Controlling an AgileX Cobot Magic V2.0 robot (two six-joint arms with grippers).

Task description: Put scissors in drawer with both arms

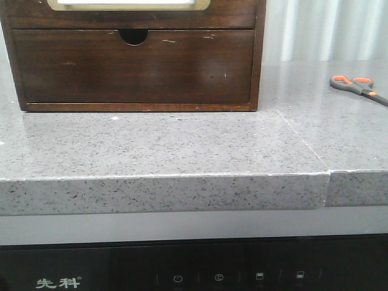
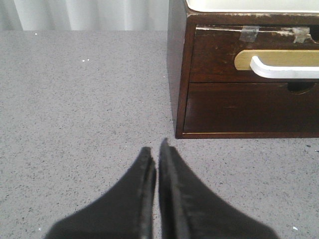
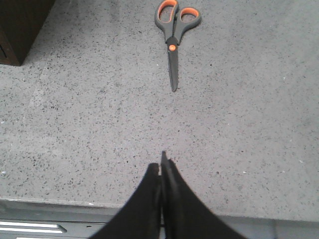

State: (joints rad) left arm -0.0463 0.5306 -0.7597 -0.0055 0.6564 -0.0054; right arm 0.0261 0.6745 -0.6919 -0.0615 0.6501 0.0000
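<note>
The cream-panelled drawer above the notched drawer has a white handle (image 1: pixel 91 2) (image 2: pixel 269 71), and my left gripper needs to go there next and close on it to pull the drawer open.
The scissors (image 1: pixel 357 88), grey-handled with orange loops, lie flat on the speckled counter at the far right; the right wrist view shows the scissors (image 3: pixel 173 37) closed, blade tips toward my right gripper (image 3: pixel 160 167), which is shut and empty well short of them. The drawer (image 2: pixel 259 55) with the white handle on a tan plate is closed in the brown cabinet; only its lower strip (image 1: pixel 128 5) shows in the front view. My left gripper (image 2: pixel 154 148) is shut, empty, hovering over bare counter left of the cabinet. Neither arm shows in the front view.
Below the white-handled drawer sits a plain dark drawer with a semicircular notch (image 1: pixel 133 36), also closed. The grey counter (image 1: pixel 182 145) has a seam (image 1: pixel 329 176) near its right front edge. A black appliance panel (image 1: pixel 194 270) runs beneath the counter front.
</note>
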